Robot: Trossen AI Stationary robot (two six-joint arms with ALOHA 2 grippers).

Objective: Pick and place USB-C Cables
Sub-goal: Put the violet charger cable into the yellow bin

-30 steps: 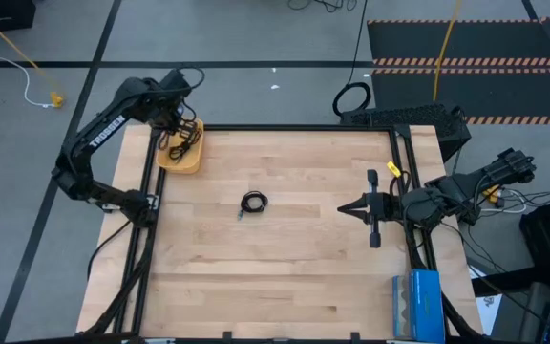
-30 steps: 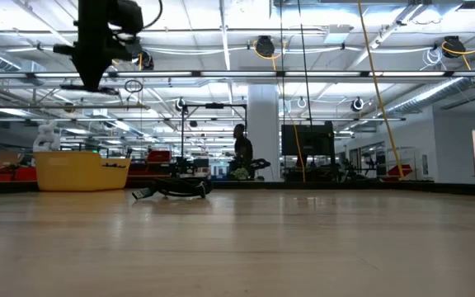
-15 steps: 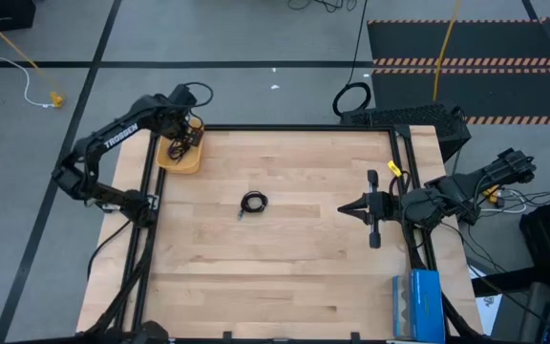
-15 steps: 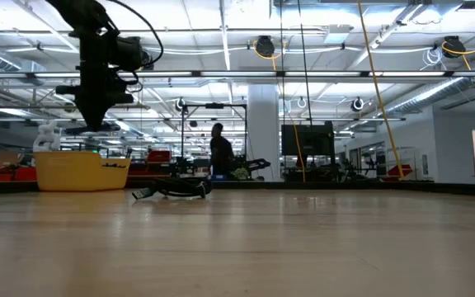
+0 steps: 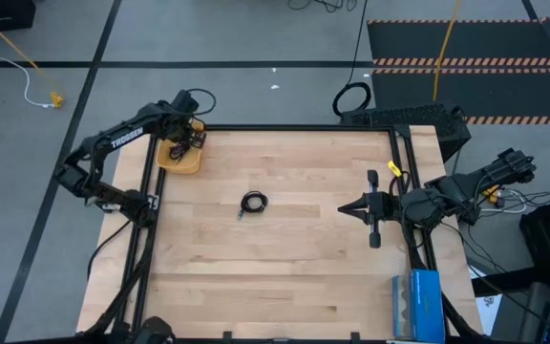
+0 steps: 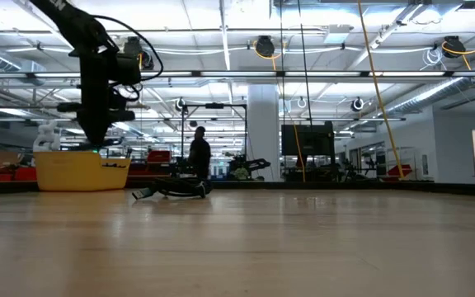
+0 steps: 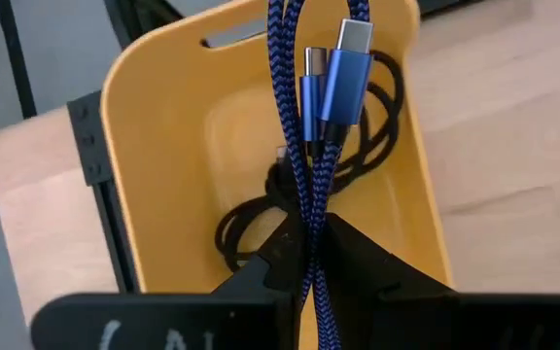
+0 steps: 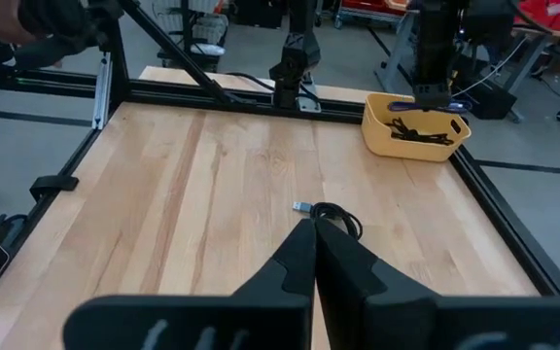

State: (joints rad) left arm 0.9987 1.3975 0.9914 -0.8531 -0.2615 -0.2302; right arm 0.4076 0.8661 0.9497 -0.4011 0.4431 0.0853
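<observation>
I will use my left gripper to set the blue-purple braided cable, now held over the yellow bin, down on top of the black cable inside the yellow bin (image 5: 193, 139) (image 7: 309, 185).
My left gripper (image 5: 187, 137) is over the yellow bin (image 5: 181, 161) at the table's far left corner, shut on the blue-purple braided cable (image 7: 333, 78). Its two connectors (image 7: 338, 63) hang over the inside of the bin. A loosely bundled black cable (image 7: 251, 219) lies on the bin's floor. A small black coiled cable (image 5: 253, 203) lies flat on the wood near the table's middle. My right gripper (image 5: 344, 208) is shut and empty at the right side, pointing toward the coil. My left gripper pinches the folded strands of the blue-purple cable (image 7: 311, 199) between its two fingers, from above, pointing down. The strands run across the fingers. The cable sticks out sideways from the fingertips, about level, over the bin's inside (image 7: 192, 146).
A blue box (image 5: 418, 304) lies at the table's near right corner. Black frame rails (image 5: 294, 127) edge the table. A black keyboard-like object (image 5: 404, 117) sits beyond the far right corner. A person (image 6: 196, 157) walks in the room far behind.
My left gripper has gone down toward the yellow bin with the blue-purple cable, staying shut on it. The person in the background has walked to the left.
</observation>
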